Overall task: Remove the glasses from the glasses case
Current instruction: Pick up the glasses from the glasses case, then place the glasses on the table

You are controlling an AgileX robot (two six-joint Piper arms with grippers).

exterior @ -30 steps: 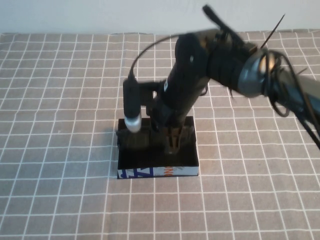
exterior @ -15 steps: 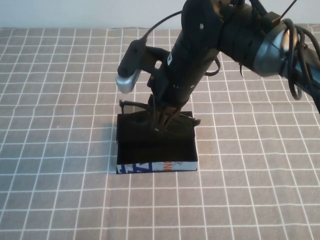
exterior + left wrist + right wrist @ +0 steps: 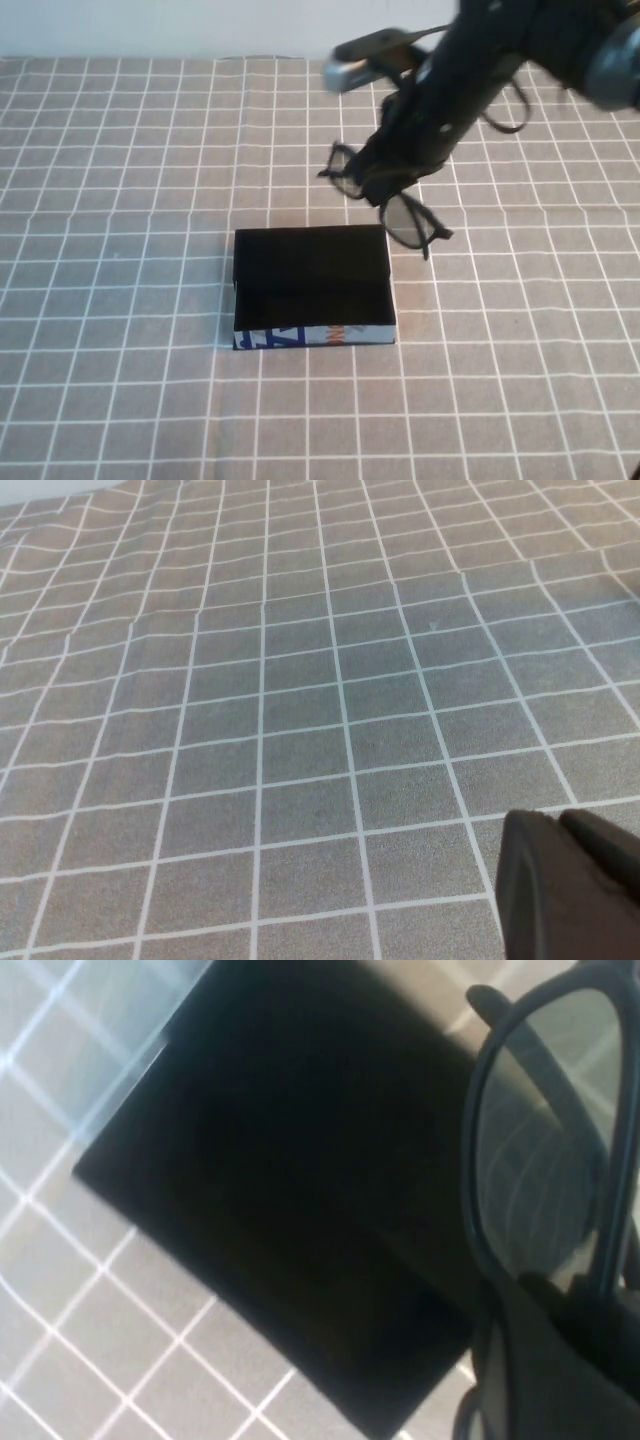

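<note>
The black glasses will go down on the bare checked cloth [image 3: 495, 316] next to the open glasses case, on the side of my right gripper.
The black glasses case [image 3: 312, 285] lies open on the checked cloth, its white printed edge toward me; it also shows in the right wrist view [image 3: 280, 1190]. My right gripper [image 3: 385, 193] is shut on the bridge of the black glasses [image 3: 405, 222] and holds them in the air above and behind the case's right back corner. One lens [image 3: 545, 1180] shows close in the right wrist view. My left gripper [image 3: 570, 880] is out of the high view; its dark fingers rest together over bare cloth.
The grey checked tablecloth [image 3: 120, 200] covers the whole table. A pale wall runs along the far edge. The right arm [image 3: 500, 60] reaches in from the upper right.
My right gripper has risen out of the case with the glasses and moved back and to the right. The case now stands empty.
</note>
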